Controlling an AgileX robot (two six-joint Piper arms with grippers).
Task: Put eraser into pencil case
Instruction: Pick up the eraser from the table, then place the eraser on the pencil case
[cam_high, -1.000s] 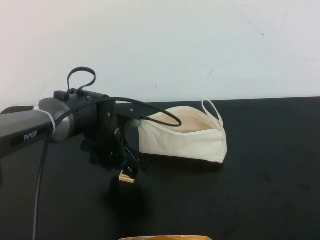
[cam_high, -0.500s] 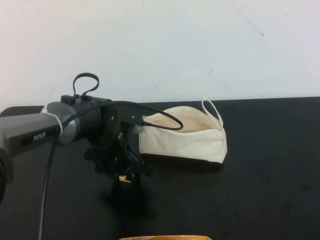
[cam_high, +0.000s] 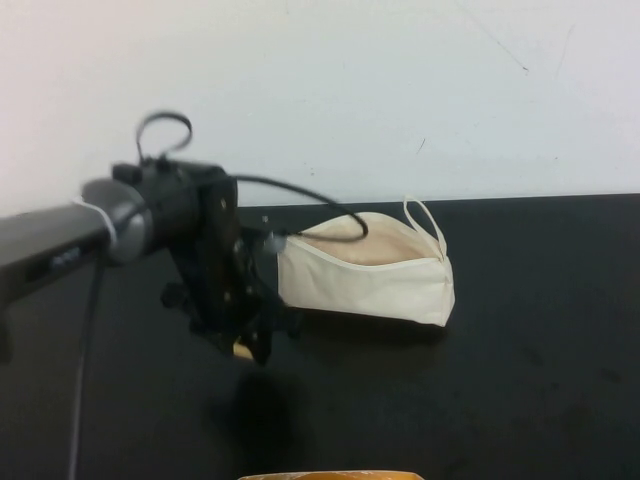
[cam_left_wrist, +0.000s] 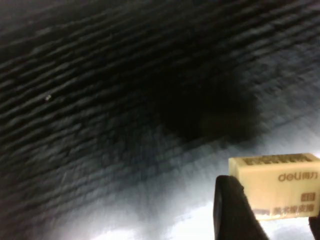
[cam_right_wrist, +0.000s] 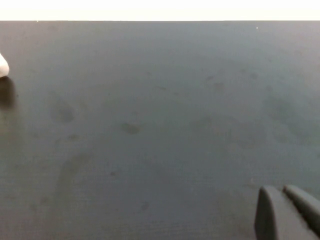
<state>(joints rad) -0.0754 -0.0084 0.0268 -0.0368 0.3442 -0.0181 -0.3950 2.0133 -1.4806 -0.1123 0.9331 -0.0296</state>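
Observation:
The eraser, now held just above the black table, will be released by my left gripper inside the open pencil case (cam_high: 325, 246), toward the end of the case that is opposite its loop strap.
My left gripper (cam_high: 245, 343) is shut on the eraser (cam_high: 241, 349), a small tan-yellow block, and holds it just above the black table, to the left of the pencil case's near end. In the left wrist view the eraser (cam_left_wrist: 277, 192) with its dark print sits between the black fingers (cam_left_wrist: 230, 210) of the left gripper (cam_left_wrist: 272, 212), with its shadow on the table below. The pencil case (cam_high: 365, 280) is a cream-white pouch lying open, beige lining up, loop strap at its right end. My right gripper (cam_right_wrist: 289, 215) shows only in its wrist view, shut and empty, high over bare table.
The black table (cam_high: 520, 390) ends at a white wall behind. A tan-orange object (cam_high: 330, 476) pokes in at the front edge. A white bit, likely the pouch's corner (cam_right_wrist: 2, 65), shows at the edge of the right wrist view.
My left gripper has lifted a little with the eraser in it and shifted slightly left. The pencil case has not moved.

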